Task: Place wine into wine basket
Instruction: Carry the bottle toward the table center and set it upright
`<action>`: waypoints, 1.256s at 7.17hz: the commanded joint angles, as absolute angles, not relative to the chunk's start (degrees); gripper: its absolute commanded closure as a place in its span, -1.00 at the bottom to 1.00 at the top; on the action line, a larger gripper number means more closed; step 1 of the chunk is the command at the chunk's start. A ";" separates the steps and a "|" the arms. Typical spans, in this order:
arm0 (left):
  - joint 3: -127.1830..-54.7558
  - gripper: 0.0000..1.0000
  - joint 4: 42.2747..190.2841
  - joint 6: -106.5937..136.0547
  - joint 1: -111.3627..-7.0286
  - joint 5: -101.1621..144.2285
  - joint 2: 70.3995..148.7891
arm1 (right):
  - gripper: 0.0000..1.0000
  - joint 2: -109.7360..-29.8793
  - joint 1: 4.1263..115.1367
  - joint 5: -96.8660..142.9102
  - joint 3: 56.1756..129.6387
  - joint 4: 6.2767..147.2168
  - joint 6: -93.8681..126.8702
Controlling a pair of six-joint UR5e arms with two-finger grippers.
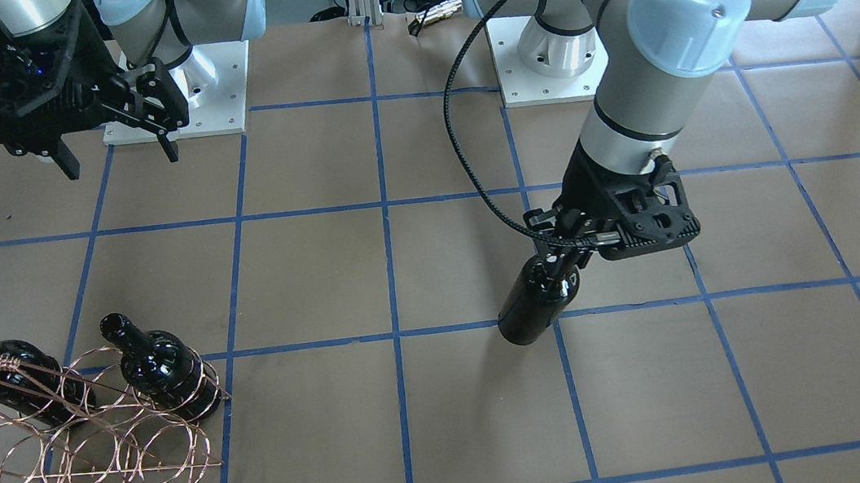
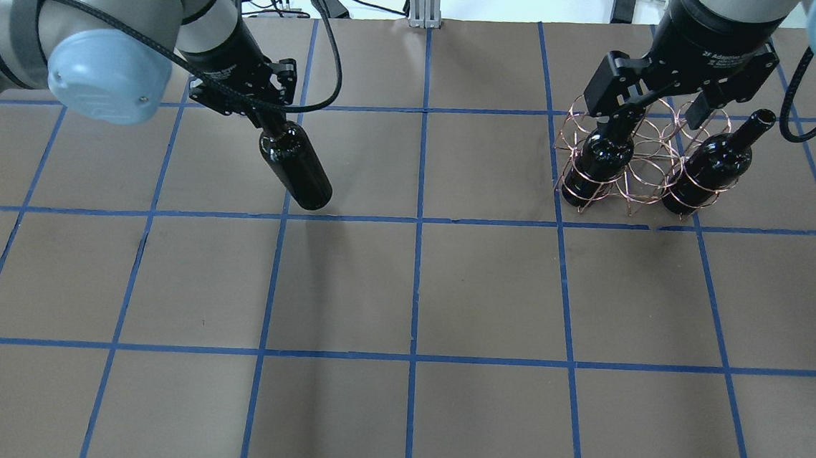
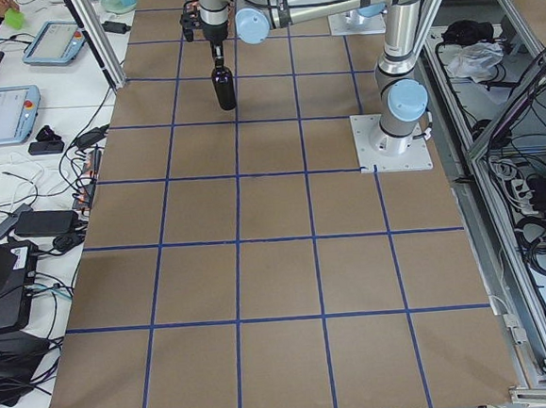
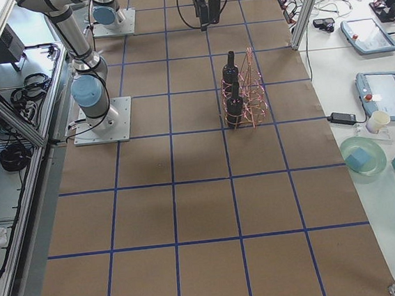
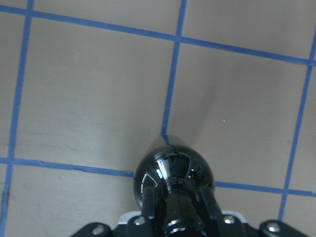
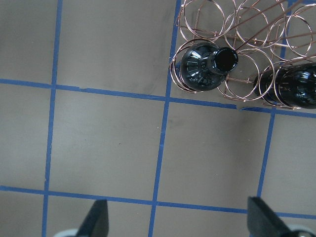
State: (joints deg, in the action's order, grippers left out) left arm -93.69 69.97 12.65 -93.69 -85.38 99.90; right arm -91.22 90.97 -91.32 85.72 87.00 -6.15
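The robot's left gripper should release the black wine bottle, upright on the table just robot-side of the blue tape line (image 1: 475,304) (image 5: 225,203).
My left gripper (image 1: 567,251) is shut on the neck of a glossy black wine bottle (image 1: 539,299), which hangs nearly upright over a blue tape line. It also shows in the overhead view (image 2: 296,165) and the left wrist view (image 5: 173,174). I cannot tell whether its base touches the table. The copper wire wine basket (image 1: 88,460) stands far across the table (image 2: 634,174) and holds two more black bottles (image 2: 605,156) (image 2: 712,165). My right gripper (image 1: 117,155) is open and empty, raised above the table on the robot's side of the basket (image 6: 232,24).
The table is brown paper with a blue tape grid (image 2: 415,287). Both arm bases (image 1: 174,92) (image 1: 555,54) are bolted at the robot's edge. Tablets and cables (image 3: 1,112) lie on a bench along the table's long side, across from the robot.
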 commanded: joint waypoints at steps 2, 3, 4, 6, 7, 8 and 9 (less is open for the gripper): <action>-96.67 1.00 68.91 18.27 -100.53 -87.00 98.88 | -0.98 -91.23 90.97 -91.32 85.69 87.01 -6.24; -97.64 1.00 68.04 18.72 -101.94 -90.32 98.88 | -0.98 -91.23 90.97 -91.32 85.78 87.01 -6.24; -98.08 1.00 67.85 18.72 -102.30 -90.61 98.79 | -0.98 -91.23 90.97 -91.32 85.78 87.01 -6.24; -98.35 1.00 67.85 18.81 -102.39 -90.62 98.70 | -0.98 -91.14 90.97 -91.32 85.78 86.92 -6.33; -98.52 1.00 67.94 18.63 -102.39 -90.70 99.14 | -0.98 -91.23 90.97 -91.32 85.78 86.92 -6.33; -99.05 1.00 67.94 18.63 -102.39 -90.70 99.05 | -0.98 -91.14 90.97 -91.32 85.78 86.92 -6.33; -99.14 -0.72 67.85 18.89 -102.39 -90.44 98.97 | -0.98 -91.23 90.97 -91.32 85.78 86.92 -6.33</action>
